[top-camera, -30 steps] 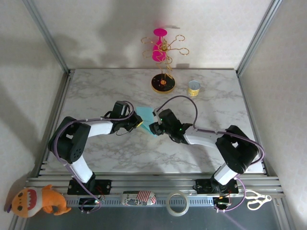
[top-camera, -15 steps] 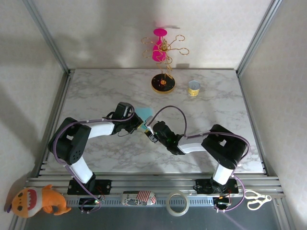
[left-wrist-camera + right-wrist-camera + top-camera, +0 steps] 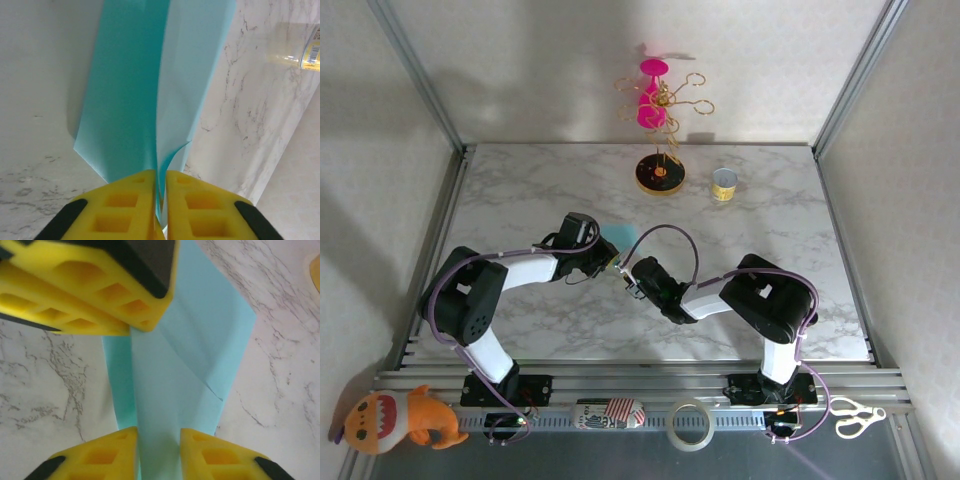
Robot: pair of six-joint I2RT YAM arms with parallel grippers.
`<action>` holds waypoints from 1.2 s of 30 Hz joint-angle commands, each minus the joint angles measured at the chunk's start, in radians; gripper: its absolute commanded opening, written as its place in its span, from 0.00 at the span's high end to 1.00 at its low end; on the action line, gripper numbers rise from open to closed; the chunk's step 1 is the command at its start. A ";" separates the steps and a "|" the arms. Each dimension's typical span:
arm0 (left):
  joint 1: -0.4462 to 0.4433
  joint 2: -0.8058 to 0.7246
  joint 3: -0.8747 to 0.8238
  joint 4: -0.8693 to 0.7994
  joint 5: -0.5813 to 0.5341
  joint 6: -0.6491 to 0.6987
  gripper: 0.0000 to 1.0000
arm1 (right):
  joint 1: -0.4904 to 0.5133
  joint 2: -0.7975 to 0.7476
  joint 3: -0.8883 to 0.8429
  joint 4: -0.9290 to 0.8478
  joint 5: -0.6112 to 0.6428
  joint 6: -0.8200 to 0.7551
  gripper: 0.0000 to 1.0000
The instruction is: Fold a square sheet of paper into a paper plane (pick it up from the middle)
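Observation:
The pale panel's end curls beside the fingers of my left gripper, which pinches the paper at its crease, so that gripper should open and take the pale panel (image 3: 184, 95) beyond the crease.
The square sheet of paper (image 3: 623, 236) is teal-blue, folded lengthwise, and held on edge above the marble table, left of centre. In the left wrist view the paper (image 3: 125, 90) runs away from me as two panels meeting in a crease. My left gripper (image 3: 161, 180) is shut on that crease, with a thin slit between its yellow pads. My right gripper (image 3: 158, 440) is open, its fingers standing either side of a pale panel of the paper (image 3: 190, 350). The left gripper's fingers (image 3: 100, 285) show just beyond. From above, the two grippers (image 3: 611, 262) (image 3: 629, 276) meet at the paper's near end.
A gold wire stand with a round black-and-yellow base (image 3: 660, 175) and a pink glass (image 3: 652, 95) stands at the back centre. A small yellow can (image 3: 724, 184) sits to its right. On the near rail lie a plush toy (image 3: 395, 418), a tape roll (image 3: 689, 425) and scissors (image 3: 855, 415).
The right arm has swung left and folded in, bringing its gripper up against the left one. Its jaws have narrowed around the paper. The left jaws have eased apart slightly.

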 commanded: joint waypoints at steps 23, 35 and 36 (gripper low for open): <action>0.067 -0.042 -0.104 0.132 0.047 -0.007 0.77 | -0.039 -0.028 -0.014 0.021 -0.147 -0.013 0.91; 0.050 0.046 -0.088 0.146 0.042 -0.011 0.77 | -0.078 -0.030 -0.002 -0.007 -0.255 0.013 0.90; 0.049 0.048 -0.087 0.146 0.042 -0.011 0.76 | -0.079 -0.028 -0.003 -0.006 -0.256 0.012 0.90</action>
